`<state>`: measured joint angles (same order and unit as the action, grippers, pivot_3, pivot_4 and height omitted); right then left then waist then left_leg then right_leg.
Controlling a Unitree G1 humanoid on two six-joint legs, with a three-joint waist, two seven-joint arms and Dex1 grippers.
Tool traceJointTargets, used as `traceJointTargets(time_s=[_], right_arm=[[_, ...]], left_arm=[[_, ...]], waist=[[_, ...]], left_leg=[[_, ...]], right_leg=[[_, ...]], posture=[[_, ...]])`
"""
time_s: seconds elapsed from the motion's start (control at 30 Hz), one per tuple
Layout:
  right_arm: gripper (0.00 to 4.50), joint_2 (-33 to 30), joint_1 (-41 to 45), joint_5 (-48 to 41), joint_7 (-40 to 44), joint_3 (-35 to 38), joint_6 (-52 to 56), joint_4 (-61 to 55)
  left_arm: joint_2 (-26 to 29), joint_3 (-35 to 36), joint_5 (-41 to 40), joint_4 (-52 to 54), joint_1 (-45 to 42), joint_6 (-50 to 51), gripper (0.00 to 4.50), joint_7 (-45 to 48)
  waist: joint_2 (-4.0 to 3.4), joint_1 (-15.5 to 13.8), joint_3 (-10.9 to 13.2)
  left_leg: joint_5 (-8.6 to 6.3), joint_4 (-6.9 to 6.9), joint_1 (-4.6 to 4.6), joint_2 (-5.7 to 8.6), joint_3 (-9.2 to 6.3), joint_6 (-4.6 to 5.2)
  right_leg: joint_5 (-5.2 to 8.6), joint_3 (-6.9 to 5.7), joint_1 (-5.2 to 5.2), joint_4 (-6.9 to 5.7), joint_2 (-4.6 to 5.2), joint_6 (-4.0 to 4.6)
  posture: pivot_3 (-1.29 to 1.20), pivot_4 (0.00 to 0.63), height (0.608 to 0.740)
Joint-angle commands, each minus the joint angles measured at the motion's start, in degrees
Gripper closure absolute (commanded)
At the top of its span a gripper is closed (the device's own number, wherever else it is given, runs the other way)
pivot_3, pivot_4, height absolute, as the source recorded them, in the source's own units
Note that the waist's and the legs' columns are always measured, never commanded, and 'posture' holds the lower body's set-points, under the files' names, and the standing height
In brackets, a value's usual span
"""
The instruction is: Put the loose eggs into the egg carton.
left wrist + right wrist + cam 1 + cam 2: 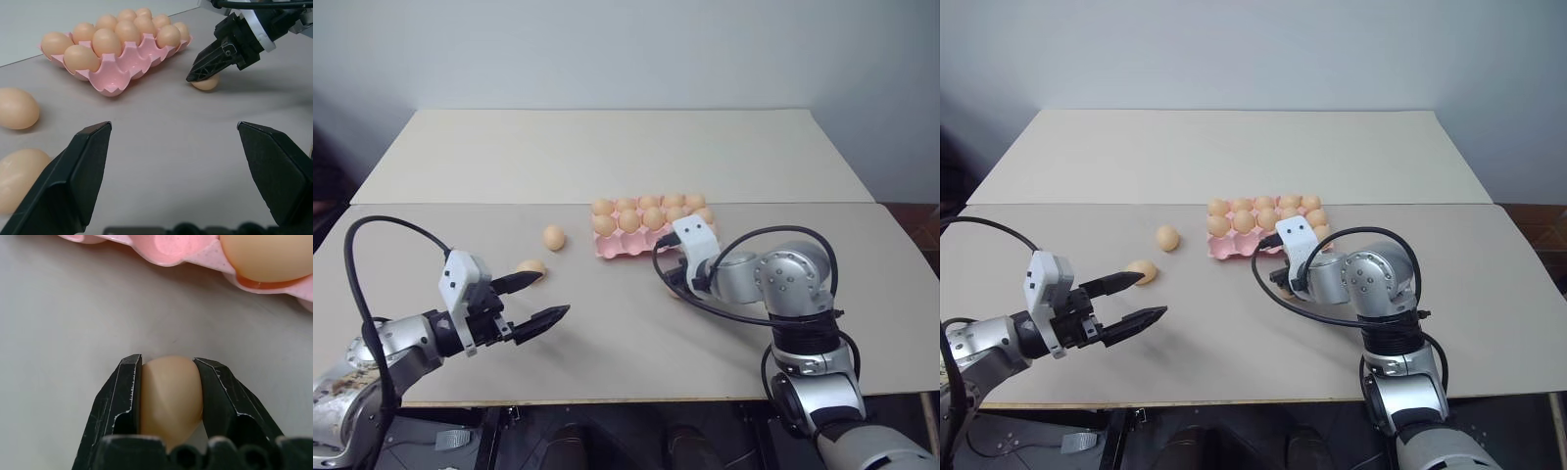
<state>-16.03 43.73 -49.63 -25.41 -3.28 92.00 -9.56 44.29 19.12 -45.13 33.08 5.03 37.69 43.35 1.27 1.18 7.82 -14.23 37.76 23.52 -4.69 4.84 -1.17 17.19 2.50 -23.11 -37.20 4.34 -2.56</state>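
The robot's left gripper will next move to the loose egg nearer the table's front edge and close around the egg's middle (532, 267) (20, 177).
The pink egg carton (610, 251) lies mid-table with eggs in most of its cups; its near-left cup (113, 81) is bare. Just in front of the carton's near right end, my right gripper (168, 363) is shut on a tan loose egg (171, 391) that rests on the table, also seen as the egg (205, 84) under the black fingers. Two more loose eggs (554, 238) (530, 266) lie left of the carton. My left gripper (553, 294) is open and hovers just beside the nearer of these, touching nothing.
The beige table (607, 333) is two boards meeting at a seam (470, 204) behind the carton. A black cable (754, 313) loops around my right wrist. The table's front edge (636, 399) runs close below both arms.
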Motion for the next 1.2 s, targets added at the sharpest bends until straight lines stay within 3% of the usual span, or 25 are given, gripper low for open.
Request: traceJointTargets(time_s=[0.03,0.23,0.43,0.7,1.2], right_arm=[[3.07,-0.3,0.3,1.3,1.2,0.8,0.5,-2.2],[3.10,-2.6,5.5,-0.8,8.3,3.2,0.5,-9.4],[3.13,-2.6,8.4,5.4,15.1,0.9,-6.3,-11.7],[3.15,-4.8,6.5,20.6,25.0,-9.9,-25.1,0.4],[3.15,-1.2,5.7,34.2,34.0,-11.4,-38.4,8.8]], left_arm=[[0.2,1.1,-0.6,1.5,-0.8,-1.0,0.00,0.1],[-0.3,1.0,0.0,1.0,-1.0,-1.3,0.00,-0.5],[-1.9,-0.5,0.9,1.0,-1.8,-1.5,0.00,-2.2],[-3.2,-1.9,1.6,1.6,-2.6,-1.5,0.00,-3.1],[-3.5,-0.7,0.6,4.8,-0.2,-0.9,0.00,-4.8]], waist=[[0.00,0.0,0.0],[-0.01,0.1,0.0],[0.01,0.0,0.0],[0.01,0.0,0.0],[0.01,0.0,0.0]], left_leg=[[0.00,0.00,0.00,0.00,0.00,0.00],[0.00,0.00,0.03,0.00,0.01,0.00],[-0.01,-0.02,0.02,-0.03,-0.01,0.01],[0.01,0.00,0.02,0.02,0.01,-0.01],[0.03,0.00,0.00,-0.01,0.03,-0.05]], right_leg=[[0.00,0.00,0.00,0.00,0.00,0.00],[0.00,0.01,-0.05,0.00,0.00,0.00],[0.00,-0.02,-0.02,0.02,-0.03,0.00],[-0.01,0.00,-0.04,0.01,0.00,-0.01],[-0.01,0.01,-0.04,-0.03,0.00,0.00]], posture=[[0.00,0.150,0.740],[0.00,0.150,0.740],[0.00,0.150,0.740],[0.00,0.150,0.740],[0.00,0.150,0.740]])
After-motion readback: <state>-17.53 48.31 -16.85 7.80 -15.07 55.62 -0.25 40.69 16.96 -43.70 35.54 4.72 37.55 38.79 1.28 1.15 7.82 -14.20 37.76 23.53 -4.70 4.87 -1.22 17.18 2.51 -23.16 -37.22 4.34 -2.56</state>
